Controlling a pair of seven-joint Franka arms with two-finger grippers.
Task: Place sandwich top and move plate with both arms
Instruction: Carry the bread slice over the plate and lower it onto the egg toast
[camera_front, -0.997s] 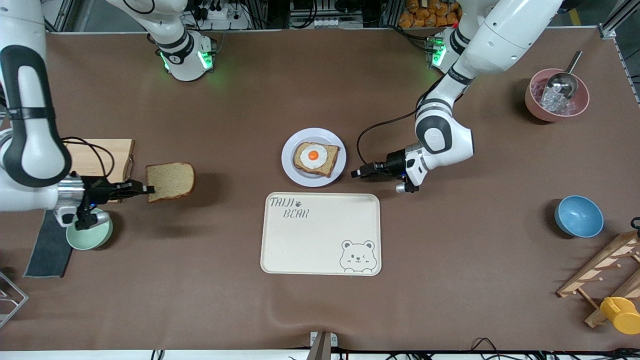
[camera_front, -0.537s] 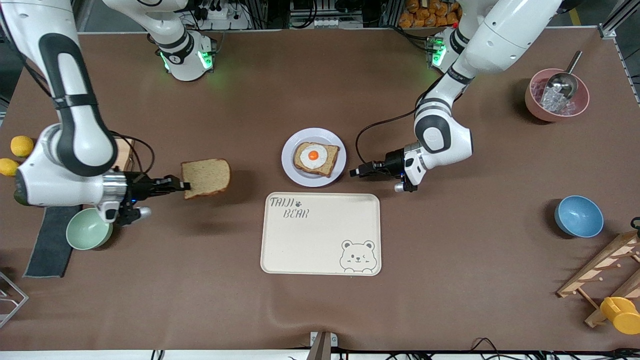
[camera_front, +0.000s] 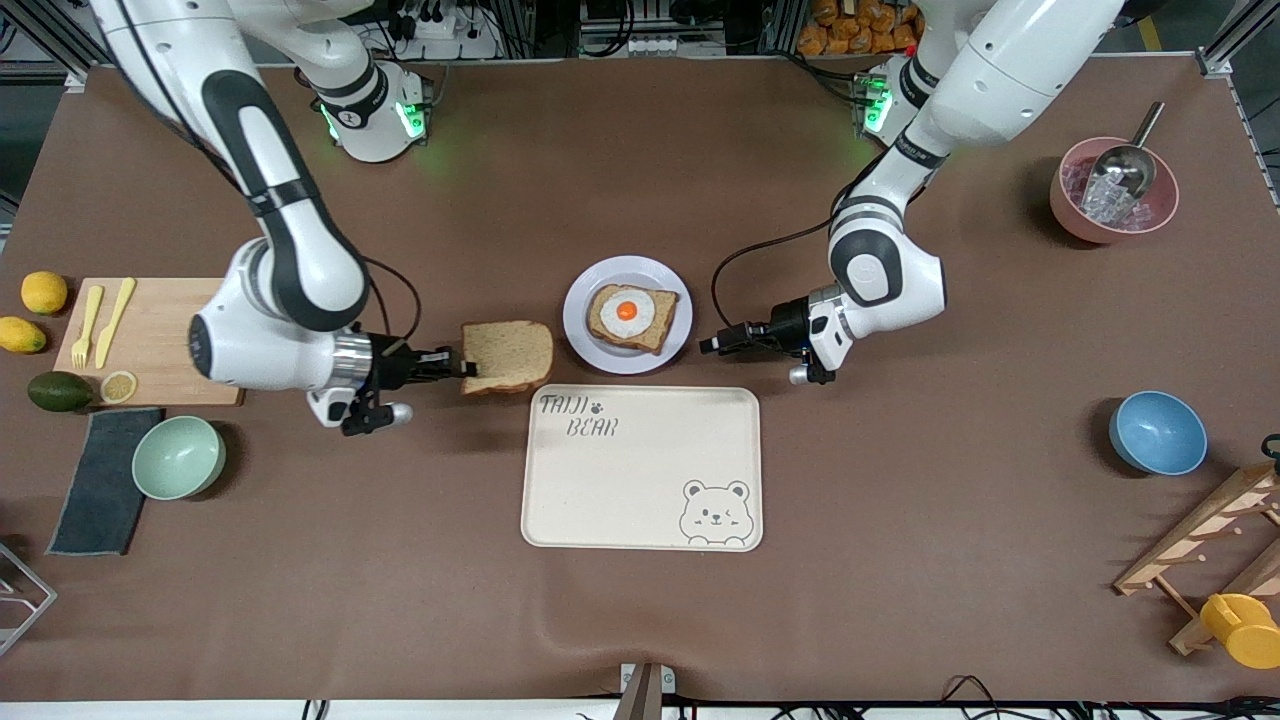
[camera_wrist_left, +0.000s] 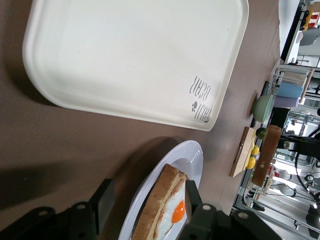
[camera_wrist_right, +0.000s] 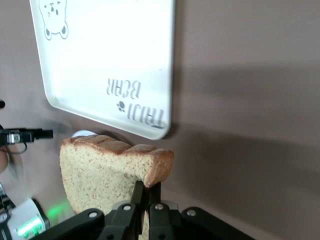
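I will let go of the sandwich top with my right gripper over the fried egg on the pale plate's bread slice (camera_front: 632, 302).
The sandwich top (camera_front: 510, 355) is a plain brown bread slice. My right gripper (camera_front: 462, 368) is shut on its crust edge and holds it flat above the table, just beside the plate (camera_front: 585, 340) on the right arm's side. In the right wrist view the fingers (camera_wrist_right: 141, 192) pinch the slice (camera_wrist_right: 100, 175). The pale plate carries a bread slice with a fried egg (camera_front: 632, 316). My left gripper (camera_front: 706, 346) waits low beside the plate's rim on the left arm's side, open and holding nothing. In the left wrist view the plate (camera_wrist_left: 192, 160) and egg slice (camera_wrist_left: 167, 210) lie just ahead of that gripper (camera_wrist_left: 149, 200).
A cream bear-printed tray (camera_front: 640, 468) lies just nearer the camera than the plate. A cutting board (camera_front: 150, 340), fruit, a green bowl (camera_front: 178, 457) and a dark cloth (camera_front: 100, 480) sit at the right arm's end. A blue bowl (camera_front: 1157, 432), a pink bowl (camera_front: 1113, 190) and a wooden rack (camera_front: 1210, 540) sit at the left arm's end.
My right arm has carried the bread slice from near the cutting board across to just beside the plate. The left arm has stayed where it was.
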